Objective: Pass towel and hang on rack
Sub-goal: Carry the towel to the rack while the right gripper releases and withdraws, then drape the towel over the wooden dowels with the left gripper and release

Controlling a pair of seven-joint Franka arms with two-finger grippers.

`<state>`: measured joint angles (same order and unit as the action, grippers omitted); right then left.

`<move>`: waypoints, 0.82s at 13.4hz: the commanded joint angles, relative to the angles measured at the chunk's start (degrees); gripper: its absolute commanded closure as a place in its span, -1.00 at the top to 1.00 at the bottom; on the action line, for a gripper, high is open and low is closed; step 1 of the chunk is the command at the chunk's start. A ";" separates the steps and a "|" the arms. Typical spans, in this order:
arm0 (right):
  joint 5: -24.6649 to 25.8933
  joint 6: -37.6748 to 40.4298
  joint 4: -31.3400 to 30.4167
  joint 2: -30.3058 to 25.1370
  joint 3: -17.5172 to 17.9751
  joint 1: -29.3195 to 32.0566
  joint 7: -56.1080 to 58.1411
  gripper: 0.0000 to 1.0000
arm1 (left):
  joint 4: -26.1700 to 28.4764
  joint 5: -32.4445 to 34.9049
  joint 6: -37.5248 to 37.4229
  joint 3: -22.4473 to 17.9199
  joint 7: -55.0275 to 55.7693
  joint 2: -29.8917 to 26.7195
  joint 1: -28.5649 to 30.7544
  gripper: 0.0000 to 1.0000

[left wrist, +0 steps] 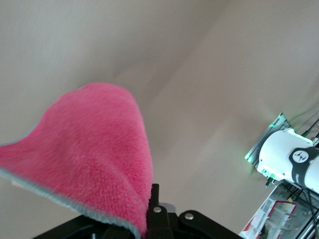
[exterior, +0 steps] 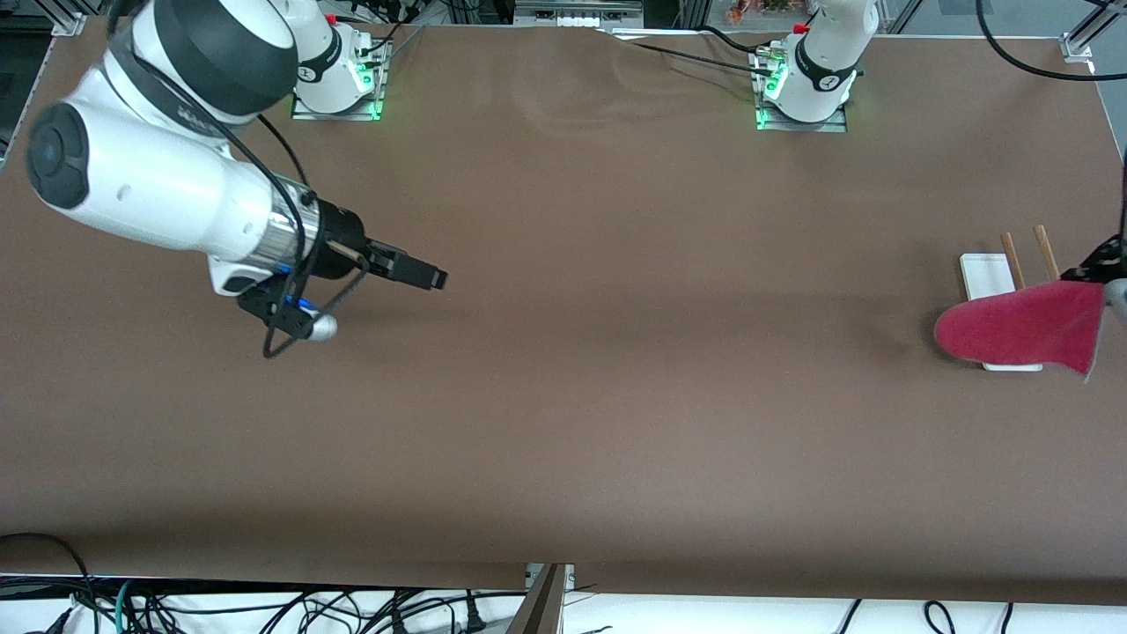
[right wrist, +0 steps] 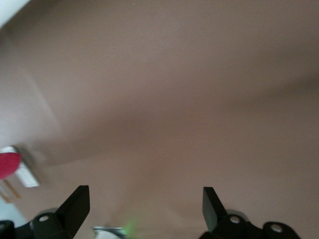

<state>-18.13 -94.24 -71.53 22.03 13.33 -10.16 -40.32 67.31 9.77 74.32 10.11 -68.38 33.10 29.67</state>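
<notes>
The pink-red towel will be let go by my left gripper only once it is draped over the wooden rods (exterior: pixel 1027 303) above the rack's white base. The towel is now held up in the air.
The pink-red towel (exterior: pixel 1021 330) hangs from my left gripper (exterior: pixel 1098 280) at the left arm's end of the table, held up in the air. It hangs in the air above the rack's white base (exterior: pixel 986 273). The rack's two wooden rods (exterior: pixel 1012 257) stick up beside the base. In the left wrist view the towel (left wrist: pixel 89 154) takes up the lower left part of the frame in front of my left gripper (left wrist: pixel 147 219), which is shut on its hem edge. My right gripper (exterior: pixel 433 276) is open and empty over the table toward the right arm's end; its fingertips (right wrist: pixel 79 195) stand wide apart.
The brown table cloth (exterior: pixel 616 370) covers the whole table. Both arm bases stand along the table's edge farthest from the front camera. Cables hang below the table's nearest edge (exterior: pixel 264 608).
</notes>
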 commanded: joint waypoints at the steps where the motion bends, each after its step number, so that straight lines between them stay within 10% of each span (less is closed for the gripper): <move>1: 5.38 1.86 -11.05 -10.30 -2.06 0.14 9.43 1.00 | 1.15 3.67 4.49 0.97 -2.71 1.00 4.24 -1.00; 4: 10.38 1.95 -21.97 -19.02 -7.07 0.14 21.92 1.00 | 2.82 5.25 11.00 0.97 -7.54 3.19 9.16 -1.00; 11: 19.36 -0.58 -25.67 -19.39 -15.97 0.32 37.07 1.00 | 3.62 5.17 22.51 0.97 -12.65 9.70 13.66 -1.00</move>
<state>-1.05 -92.28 -94.33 3.92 -3.04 -9.71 -4.10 70.67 13.31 94.06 10.13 -79.37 41.75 42.72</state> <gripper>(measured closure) 0.000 0.982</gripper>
